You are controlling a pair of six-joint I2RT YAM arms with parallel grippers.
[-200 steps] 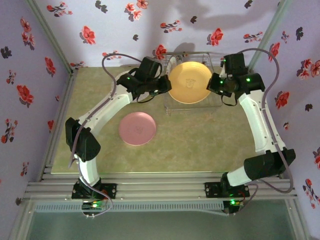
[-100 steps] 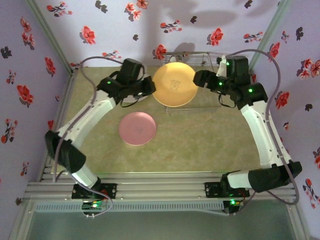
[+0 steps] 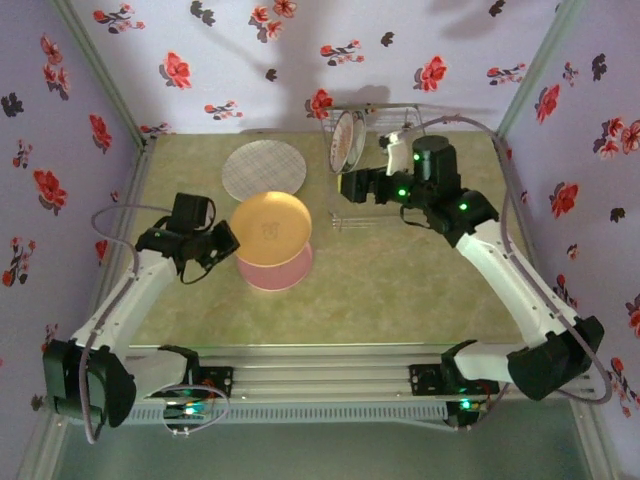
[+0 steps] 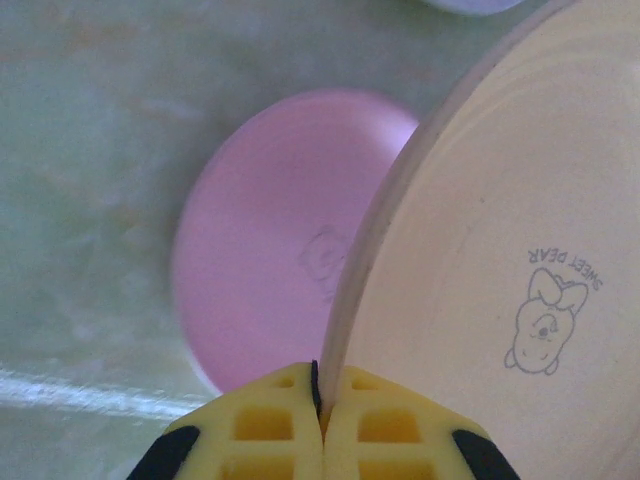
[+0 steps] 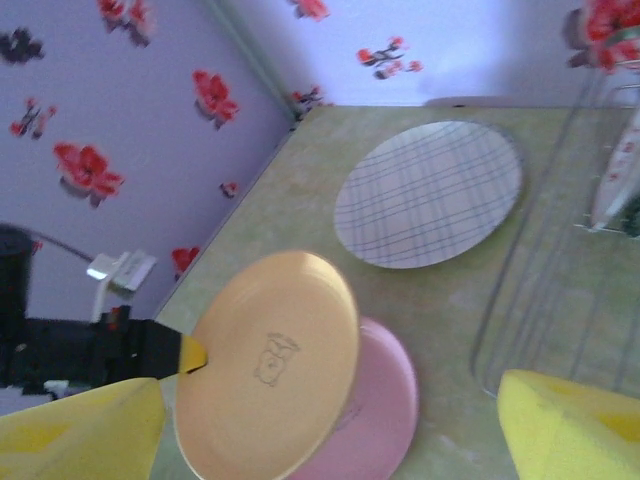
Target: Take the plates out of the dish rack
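Next, my left gripper lets go of the orange-yellow plate, lying flat on top of the pink plate [image 3: 277,253] [image 4: 322,256]. It is held tilted just above that now.
My left gripper [image 3: 226,246] is shut on the rim of the orange-yellow plate [image 3: 270,227], holding it tilted just above the pink plate [image 3: 287,271] that lies flat on the table. In the left wrist view the yellow fingers [image 4: 275,425] pinch that orange-yellow plate [image 4: 500,260] with the pink plate [image 4: 265,250] beneath. A checked plate [image 3: 263,170] lies flat further back. The wire dish rack [image 3: 400,120] holds a white plate with an orange-red design [image 3: 347,140] standing on edge. My right gripper [image 3: 348,186] hangs open and empty at the rack's front left.
The right wrist view looks across the orange-yellow plate [image 5: 270,365], pink plate [image 5: 390,420], checked plate [image 5: 430,195] and rack wires [image 5: 535,270]. Flowered walls close in at the back and on both sides. Bare table lies in front of the rack.
My left arm has carried the orange-yellow plate from the rack forward and left to above the pink plate. The right gripper let go of it, opened and shifted left.
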